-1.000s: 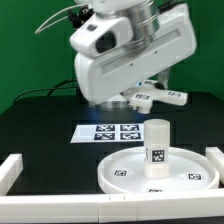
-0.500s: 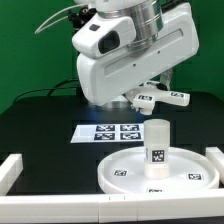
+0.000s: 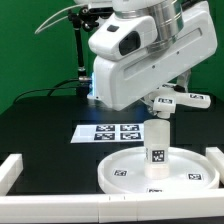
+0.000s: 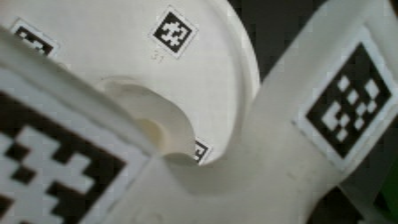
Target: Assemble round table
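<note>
The cross-shaped foot piece will go down on top of the upright cylindrical leg (image 3: 153, 113) (image 4: 159, 131) from my gripper. The foot piece is now held just above that leg.
The large rimmed round disc (image 3: 125, 172) lies on the black table near the front. The short cylindrical leg (image 3: 158, 143) stands upright at its centre. My gripper (image 3: 166, 101) holds the cross-shaped foot piece (image 3: 188, 99) in the air, just above and slightly behind the leg's top. The hand's body hides the fingers. In the wrist view the foot piece (image 4: 196, 100) fills the picture at very close range, its arms and tags showing. The fingers cannot be made out there.
The marker board (image 3: 117, 132) lies flat behind the disc. White border rails run along the exterior view's left (image 3: 10, 170), the front (image 3: 60, 206) and the right (image 3: 214, 157). A black stand (image 3: 81, 50) rises at the back.
The arm has moved toward the exterior view's right, carrying the foot piece a short way, still above and slightly behind the leg. The disc and leg have not moved.
</note>
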{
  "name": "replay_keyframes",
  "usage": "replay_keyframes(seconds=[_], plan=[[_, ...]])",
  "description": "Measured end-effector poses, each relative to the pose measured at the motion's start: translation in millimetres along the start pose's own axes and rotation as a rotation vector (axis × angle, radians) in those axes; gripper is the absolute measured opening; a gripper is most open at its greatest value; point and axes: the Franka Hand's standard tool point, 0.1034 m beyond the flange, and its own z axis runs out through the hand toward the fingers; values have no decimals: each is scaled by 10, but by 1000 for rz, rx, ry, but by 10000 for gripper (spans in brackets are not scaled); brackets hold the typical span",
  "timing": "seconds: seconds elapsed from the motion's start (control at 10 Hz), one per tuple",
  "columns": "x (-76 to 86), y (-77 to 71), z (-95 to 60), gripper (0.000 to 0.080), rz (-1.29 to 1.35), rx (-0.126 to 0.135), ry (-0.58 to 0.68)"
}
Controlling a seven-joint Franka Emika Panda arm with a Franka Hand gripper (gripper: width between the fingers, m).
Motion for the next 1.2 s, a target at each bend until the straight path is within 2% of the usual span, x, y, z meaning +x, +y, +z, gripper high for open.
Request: replay_keyframes(seconds=[0.4, 0.7, 1.2], plan=[[-19, 24, 19, 419, -2, 2, -2], [-99, 106, 97, 419, -22, 9, -6], [-124, 140, 157, 419, -25, -3, 6]])
